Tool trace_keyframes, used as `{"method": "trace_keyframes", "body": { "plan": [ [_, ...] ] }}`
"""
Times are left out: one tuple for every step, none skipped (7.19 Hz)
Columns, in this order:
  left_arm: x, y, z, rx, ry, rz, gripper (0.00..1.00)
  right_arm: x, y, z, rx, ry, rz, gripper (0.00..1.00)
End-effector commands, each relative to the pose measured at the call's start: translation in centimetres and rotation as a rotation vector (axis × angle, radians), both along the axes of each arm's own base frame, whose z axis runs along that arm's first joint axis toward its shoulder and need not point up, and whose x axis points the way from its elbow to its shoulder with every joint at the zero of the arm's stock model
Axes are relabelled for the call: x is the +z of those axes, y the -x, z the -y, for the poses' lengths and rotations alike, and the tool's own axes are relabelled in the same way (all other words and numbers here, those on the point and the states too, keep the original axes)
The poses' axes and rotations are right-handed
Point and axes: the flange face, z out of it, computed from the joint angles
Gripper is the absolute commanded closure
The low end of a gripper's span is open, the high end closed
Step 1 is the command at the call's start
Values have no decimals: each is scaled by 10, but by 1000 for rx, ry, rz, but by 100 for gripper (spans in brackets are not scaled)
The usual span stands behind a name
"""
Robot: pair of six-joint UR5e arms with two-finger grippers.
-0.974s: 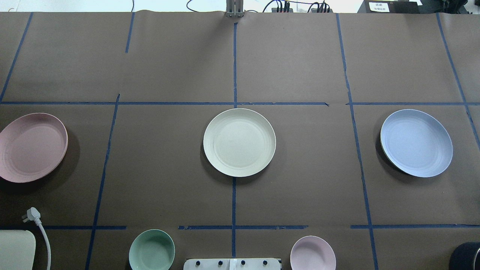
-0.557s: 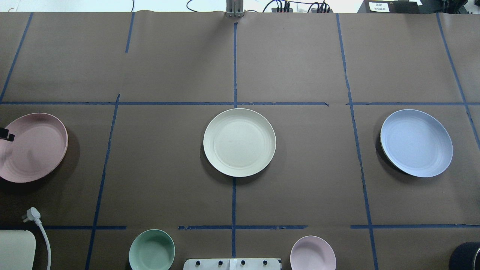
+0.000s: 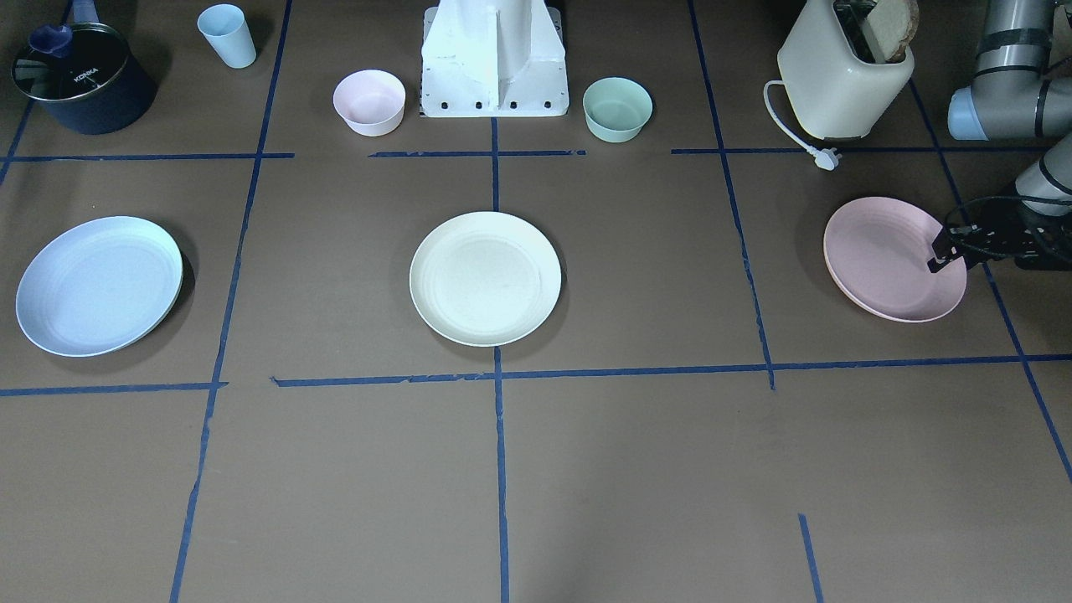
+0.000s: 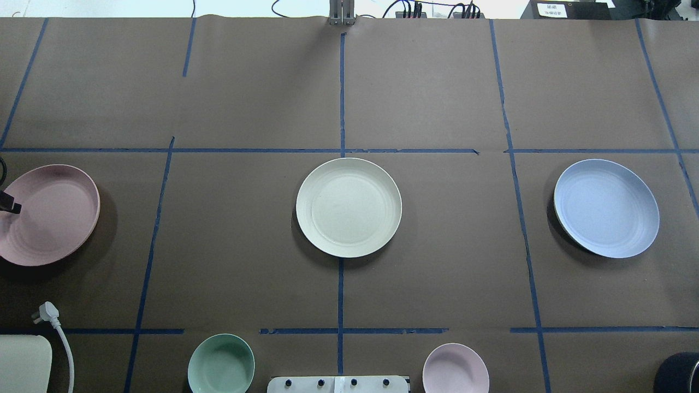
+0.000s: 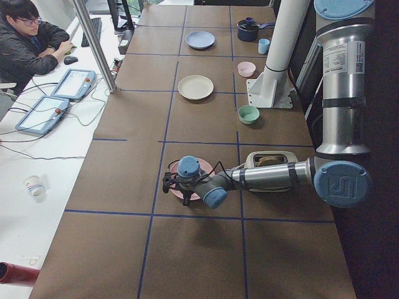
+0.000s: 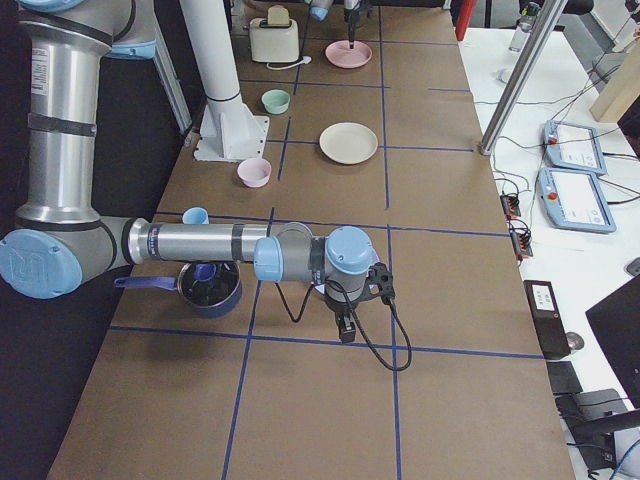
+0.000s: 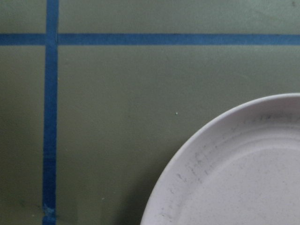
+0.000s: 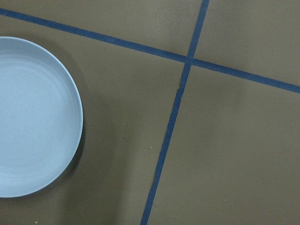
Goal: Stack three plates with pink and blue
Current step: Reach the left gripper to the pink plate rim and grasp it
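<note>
Next, my left gripper needs to carry the pink plate over so that it sits on top of the cream plate (image 3: 484, 271) at the centre of the table.
The pink plate (image 4: 54, 218) lies at the table's left end in the overhead view, but at the right in the front-facing view (image 3: 883, 268), and shows in the left wrist view (image 7: 243, 183). The cream plate (image 4: 348, 207) lies at the centre. The blue plate (image 4: 606, 207) lies at the right end and shows in the right wrist view (image 8: 33, 117). My left gripper (image 3: 940, 255) hovers over the pink plate's outer rim, and only a dark finger of it shows in the overhead view (image 4: 10, 206). I cannot tell whether it is open or shut. My right gripper (image 6: 345, 325) shows only in the exterior right view, and it is open.
A green bowl (image 4: 221, 364) and a pink bowl (image 4: 455, 368) stand near the robot's base. A toaster (image 3: 842, 75) with its loose plug (image 3: 825, 159) stands behind the pink plate. A dark pot (image 3: 79, 75) and a blue cup (image 3: 228, 35) stand behind the blue plate.
My left gripper's finger has come into the overhead view at the left edge over the pink plate and has shifted slightly toward the robot. No plate has moved.
</note>
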Motion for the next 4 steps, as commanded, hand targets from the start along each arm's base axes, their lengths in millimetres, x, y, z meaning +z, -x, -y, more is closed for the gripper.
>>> {"method": "trace_keyframes", "body": {
  "plan": [
    [-19,-4,-7,57,26,-95,100,-1,0,0,0,-1,2,0],
    [-30,-4,-9,72,24,-127,100,-1,0,0,0,-1,2,0],
    [-41,-6,-4,76,10,-141,100,-1,0,0,0,-1,2,0],
    [-69,-14,4,39,33,-169,100,0,0,0,0,0,2,0]
  ]
}}
